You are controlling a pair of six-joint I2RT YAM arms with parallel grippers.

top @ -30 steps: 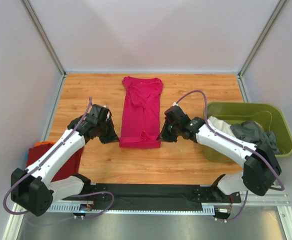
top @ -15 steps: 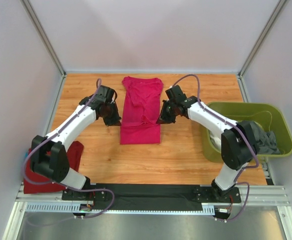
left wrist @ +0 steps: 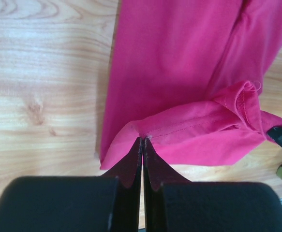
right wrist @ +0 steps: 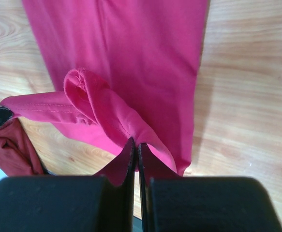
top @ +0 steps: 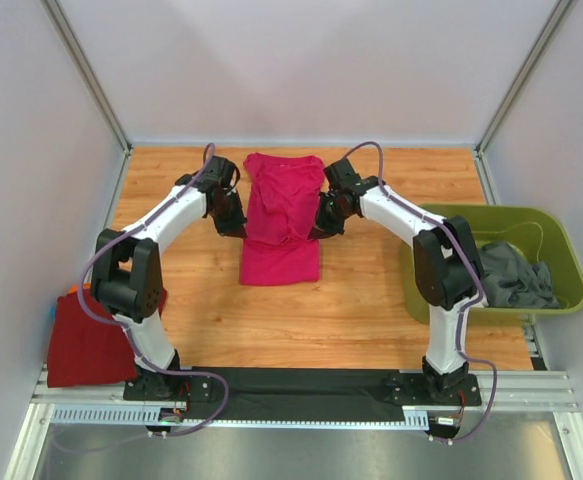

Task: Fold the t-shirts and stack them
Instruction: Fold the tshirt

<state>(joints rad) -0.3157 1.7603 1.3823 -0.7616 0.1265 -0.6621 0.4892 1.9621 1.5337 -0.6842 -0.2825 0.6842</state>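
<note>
The near hem of the magenta-pink t-shirt is bunched up in its middle, so I should put it down with my left gripper, open it, and take the hem's corner [left wrist: 140, 128] again to straighten it.
A magenta-pink t-shirt [top: 282, 200] lies lengthwise in the middle of the wooden table, folded narrow. My left gripper [top: 237, 228] is shut on the left corner of its near hem [left wrist: 189, 125]. My right gripper [top: 320, 230] is shut on the right corner of that hem [right wrist: 107, 108]. The hem hangs lifted between the two grippers, above the shirt's middle, and the cloth [top: 281, 265] below it is doubled over. In the wrist views the left gripper [left wrist: 142, 139] and the right gripper [right wrist: 135, 141] each pinch a pink fold. A darker red t-shirt [top: 91, 335] lies folded at the near left.
An olive-green bin [top: 561, 255] stands at the right with grey cloth [top: 516, 275] in it. White walls and metal posts enclose the table on three sides. The arm bases sit on a black rail [top: 301, 385] at the near edge.
Both grippers have carried the pink shirt's near hem away from the near edge, toward the far end, over the shirt. Both arms have stretched out farther.
</note>
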